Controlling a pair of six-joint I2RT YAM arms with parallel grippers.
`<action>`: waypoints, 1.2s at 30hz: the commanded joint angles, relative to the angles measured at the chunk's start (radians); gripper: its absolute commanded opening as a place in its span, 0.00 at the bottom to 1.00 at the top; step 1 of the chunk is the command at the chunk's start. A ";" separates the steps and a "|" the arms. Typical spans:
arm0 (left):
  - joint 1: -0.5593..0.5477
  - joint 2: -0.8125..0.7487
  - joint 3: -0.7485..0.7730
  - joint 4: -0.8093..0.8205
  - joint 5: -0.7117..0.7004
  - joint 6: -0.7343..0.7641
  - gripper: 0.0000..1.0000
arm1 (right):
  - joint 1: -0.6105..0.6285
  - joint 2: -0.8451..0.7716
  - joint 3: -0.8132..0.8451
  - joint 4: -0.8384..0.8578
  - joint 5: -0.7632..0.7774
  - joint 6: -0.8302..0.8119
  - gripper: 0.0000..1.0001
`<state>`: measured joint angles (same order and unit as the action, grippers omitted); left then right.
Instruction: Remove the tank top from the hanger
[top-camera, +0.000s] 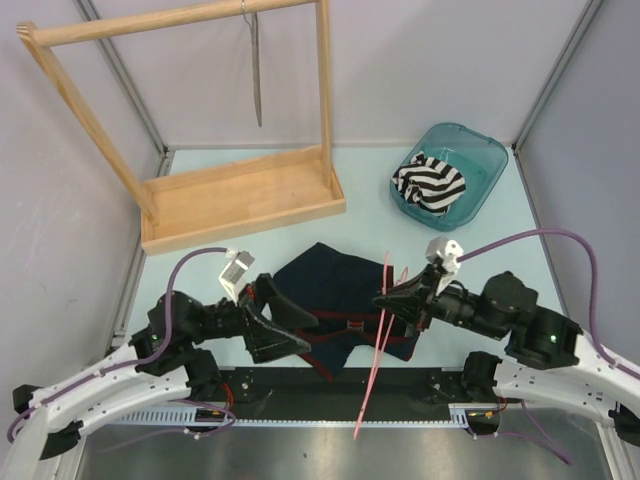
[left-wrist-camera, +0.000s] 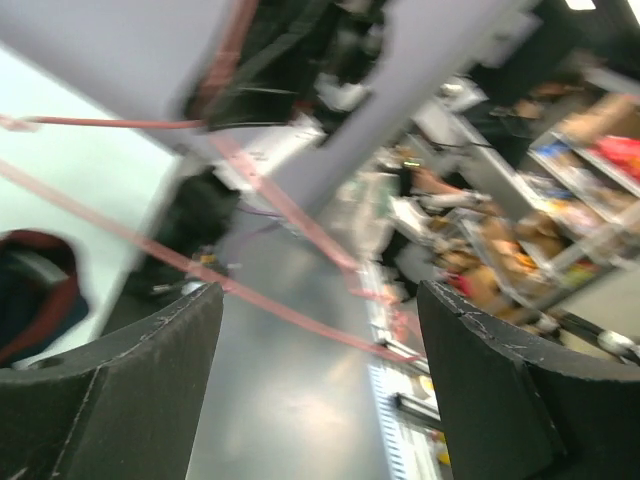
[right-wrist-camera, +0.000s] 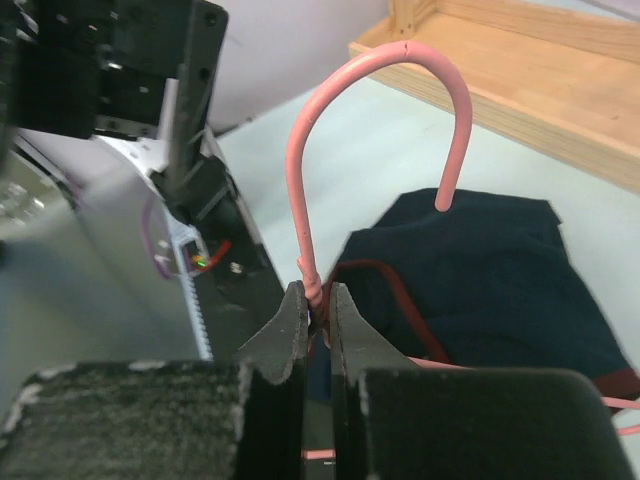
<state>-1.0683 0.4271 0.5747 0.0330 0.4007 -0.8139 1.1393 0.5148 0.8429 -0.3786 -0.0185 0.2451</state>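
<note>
The robot's left gripper should go to the pink wire hanger next and close just above its rounded lower end (top-camera: 372, 386) (left-wrist-camera: 340, 258), the tip of one shoulder.
A navy tank top with red trim (top-camera: 335, 295) lies crumpled on the table between the two arms. A pink wire hanger (top-camera: 377, 345) stands tilted at its right edge, running down toward the table's front. My right gripper (top-camera: 386, 300) is shut on the hanger's neck just below the hook (right-wrist-camera: 318, 300). The hook (right-wrist-camera: 385, 75) curves above the tank top (right-wrist-camera: 490, 280). My left gripper (top-camera: 290, 325) is open over the tank top's left side. In the blurred left wrist view the gripper (left-wrist-camera: 320, 400) holds nothing. The pink wire (left-wrist-camera: 250, 295) crosses beyond it, and the tank top (left-wrist-camera: 30, 290) shows at the left edge.
A wooden rack with a tray base (top-camera: 240, 200) stands at the back left, a grey hanger, seen edge-on (top-camera: 257, 70), hanging from its bar. A teal bin (top-camera: 480, 160) at the back right holds a black-and-white striped cloth (top-camera: 430, 185).
</note>
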 joint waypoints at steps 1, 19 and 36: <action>-0.027 0.001 -0.110 0.330 0.149 -0.200 0.84 | 0.022 0.083 0.016 0.132 0.017 -0.176 0.00; -0.182 0.220 -0.142 0.353 0.036 -0.171 0.83 | 0.089 0.174 0.124 0.211 0.153 -0.334 0.00; -0.232 0.328 -0.137 0.570 0.037 -0.232 0.36 | 0.099 0.212 0.111 0.250 0.138 -0.331 0.00</action>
<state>-1.2938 0.7834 0.4316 0.5346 0.4549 -1.0309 1.2297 0.7330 0.9390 -0.2073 0.1257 -0.0795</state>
